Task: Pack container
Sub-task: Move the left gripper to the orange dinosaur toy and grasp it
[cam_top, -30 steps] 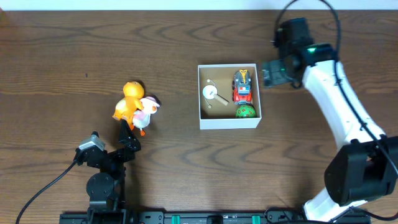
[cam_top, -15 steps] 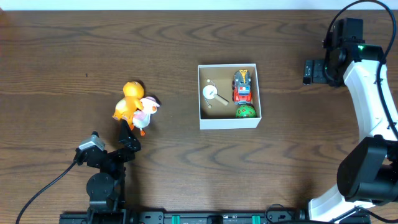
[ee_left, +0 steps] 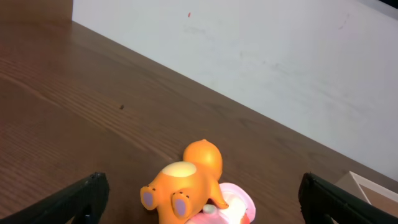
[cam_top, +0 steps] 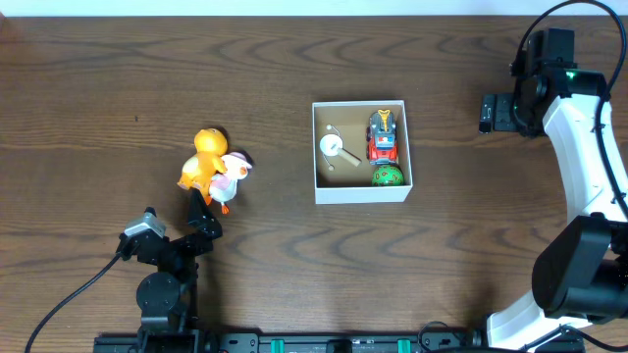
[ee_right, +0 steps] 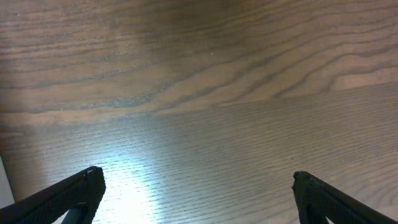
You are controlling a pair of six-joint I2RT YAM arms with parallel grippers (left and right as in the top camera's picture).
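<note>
The orange toy has the pink-and-white toy beside it. My left gripper needs to close on the pale belly (cam_top: 200, 166) (ee_left: 180, 170) of the orange toy, just below its head, and leave that other toy there.
The container (cam_top: 361, 192) is a white-walled square box with a tan inside at the table's middle. It holds a white round toy (cam_top: 332, 147), a red toy car (cam_top: 383, 137) and a green ball (cam_top: 388, 176). An orange toy (cam_top: 203, 159) and a pink-and-white toy (cam_top: 230, 178) lie touching, left of the box. My left gripper (cam_top: 203, 211) is open just in front of them. In the left wrist view the orange toy (ee_left: 186, 183) and pink toy (ee_left: 233, 208) lie between the open fingers (ee_left: 202, 190). My right gripper (cam_top: 488, 112) is open and empty over bare table (ee_right: 196, 177), right of the box.
The box's corner shows at the right edge of the left wrist view (ee_left: 367, 186). A pale wall (ee_left: 280, 56) borders the table's far edge. The right arm (cam_top: 579, 157) runs along the table's right side, and the left arm's base (cam_top: 162, 284) sits at the front left.
My right arm has swung right, away from the container's right wall, then held still. The left arm and the toys have not moved.
</note>
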